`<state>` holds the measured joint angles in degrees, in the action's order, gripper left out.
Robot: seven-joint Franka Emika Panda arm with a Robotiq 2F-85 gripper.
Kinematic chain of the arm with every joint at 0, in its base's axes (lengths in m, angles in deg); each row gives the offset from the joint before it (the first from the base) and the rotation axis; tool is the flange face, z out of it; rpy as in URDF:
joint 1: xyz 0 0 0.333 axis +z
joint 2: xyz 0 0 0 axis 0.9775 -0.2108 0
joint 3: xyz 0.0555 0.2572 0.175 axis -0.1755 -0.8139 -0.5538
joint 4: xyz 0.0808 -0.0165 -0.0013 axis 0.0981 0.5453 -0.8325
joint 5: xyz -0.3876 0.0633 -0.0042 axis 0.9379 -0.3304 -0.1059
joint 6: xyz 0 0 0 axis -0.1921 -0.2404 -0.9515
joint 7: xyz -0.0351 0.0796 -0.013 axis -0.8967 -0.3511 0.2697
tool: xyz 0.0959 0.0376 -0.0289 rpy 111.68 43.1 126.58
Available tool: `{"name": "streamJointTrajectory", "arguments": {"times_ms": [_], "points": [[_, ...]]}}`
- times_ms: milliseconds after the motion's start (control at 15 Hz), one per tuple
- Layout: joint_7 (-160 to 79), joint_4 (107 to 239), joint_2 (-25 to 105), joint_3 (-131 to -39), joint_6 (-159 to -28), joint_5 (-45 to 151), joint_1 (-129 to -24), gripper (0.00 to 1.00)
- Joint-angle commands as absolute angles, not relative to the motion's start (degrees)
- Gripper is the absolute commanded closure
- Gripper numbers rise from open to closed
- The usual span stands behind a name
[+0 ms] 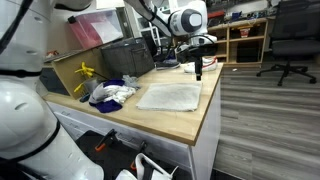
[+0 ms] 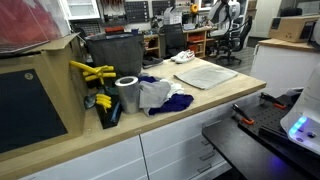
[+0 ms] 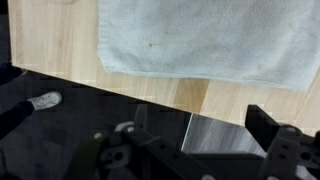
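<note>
The robot's gripper needs to close on the towel's far corner (image 1: 200, 84) (image 3: 304, 87), the one nearest the office chair.
My gripper (image 1: 199, 67) hangs over the far end of the wooden table (image 1: 190, 118), just past a flat pale grey towel (image 1: 170, 97). The towel also shows in the other exterior view (image 2: 207, 74). In the wrist view the towel (image 3: 200, 40) fills the top, with the table's wooden edge (image 3: 60, 50) below it and dark floor beyond. The gripper (image 3: 200, 128) is open and empty, with its two dark fingers wide apart over the table edge and touching nothing.
A pile of blue and white cloths (image 1: 110, 93) (image 2: 160, 95) lies near the towel. A yellow tool (image 2: 92, 72), a silver roll (image 2: 127, 93) and a black bin (image 1: 125, 57) stand by them. An office chair (image 1: 290, 45) and shelves (image 1: 245, 40) stand beyond; a shoe (image 3: 45, 100) is on the floor.
</note>
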<state>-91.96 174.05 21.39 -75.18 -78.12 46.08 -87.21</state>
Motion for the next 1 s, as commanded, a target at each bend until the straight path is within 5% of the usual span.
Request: {"name": "streamJointTrajectory", "arguments": {"times_ms": [0, 933], "points": [[-96.1, 170.6, 17.9, -74.2, -77.6, 45.2, -87.4, 0.00], [-103.4, 162.0, 11.0, -75.5, -75.4, 43.6, -87.5, 0.00]]}}
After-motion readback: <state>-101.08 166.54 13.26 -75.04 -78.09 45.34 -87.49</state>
